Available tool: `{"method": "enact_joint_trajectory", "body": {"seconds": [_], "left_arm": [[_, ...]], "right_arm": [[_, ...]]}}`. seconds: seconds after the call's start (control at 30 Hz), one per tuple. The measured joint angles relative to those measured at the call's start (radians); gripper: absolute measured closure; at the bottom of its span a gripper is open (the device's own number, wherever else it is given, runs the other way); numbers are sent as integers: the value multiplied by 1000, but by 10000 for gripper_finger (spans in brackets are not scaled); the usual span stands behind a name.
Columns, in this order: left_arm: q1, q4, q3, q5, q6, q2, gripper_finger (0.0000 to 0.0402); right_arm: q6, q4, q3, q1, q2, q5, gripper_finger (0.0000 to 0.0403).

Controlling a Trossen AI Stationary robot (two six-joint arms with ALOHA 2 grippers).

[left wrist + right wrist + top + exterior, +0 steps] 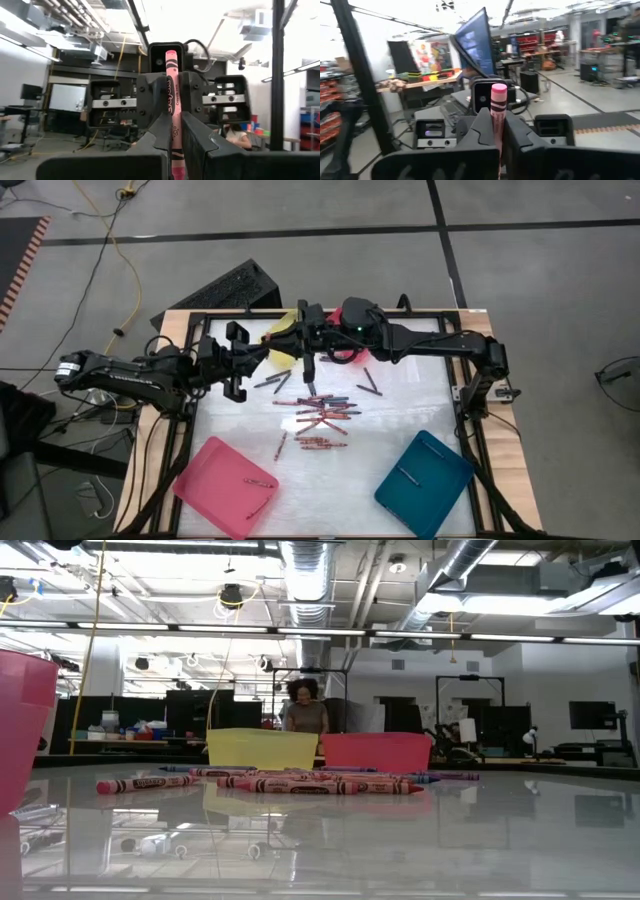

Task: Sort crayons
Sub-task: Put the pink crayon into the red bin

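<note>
Next, my right gripper lets go of the pink crayon in the red tray at the back [357, 340], next to the yellow tray.
A pink crayon [173, 100] stands upright in the air between my two grippers, which face each other above the back of the table. My left gripper [270, 350] reaches in from the left and my right gripper [292, 340] from the right, and both are shut on this crayon. Below them, several loose crayons [320, 415] lie flat on the white table top. In the low view they show as a row [260, 783]. Neither gripper shows in the low view. My left gripper pinches the pink crayon's lower part [176, 145] between its two fingers, which lie across it. The crayon rises upright above the fingers, lifted clear of the table. My right gripper pinches the same crayon [498, 127] between its two fingers, coming from the side opposite the left gripper. The crayon's blunt end [498, 92] stands above the fingers; its part below them is hidden by the gripper.
A pink tray [225, 480] at the near left holds two crayons and a teal tray [425, 480] at the near right holds three. A yellow tray [285, 335] and a red one [345, 355] stand at the back under the arms. A person [305, 705] is beyond the table.
</note>
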Motion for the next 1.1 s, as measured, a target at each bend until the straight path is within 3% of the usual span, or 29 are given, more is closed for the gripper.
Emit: {"method": "enact_joint_trajectory", "body": {"seconds": [0.17, 0.5, 0.73, 0.97, 1.1], "left_arm": [[1, -120, 2, -120, -2, -9, 370], [0, -541, 0, -438, -126, -35, 287], [1, -805, 0, -433, -214, -34, 268], [85, -1062, 0, -284, -419, -34, 266], [135, -1175, 0, -219, -461, -34, 266]], "right_arm": [[-13, -104, 0, -22, -18, 135, 398], [4, -528, 2, -162, -98, 417, 398], [160, -870, -31, -299, -58, 498, 398], [287, -888, -163, -379, -5, 492, 387], [338, -871, -207, -397, 24, 497, 384]]}}
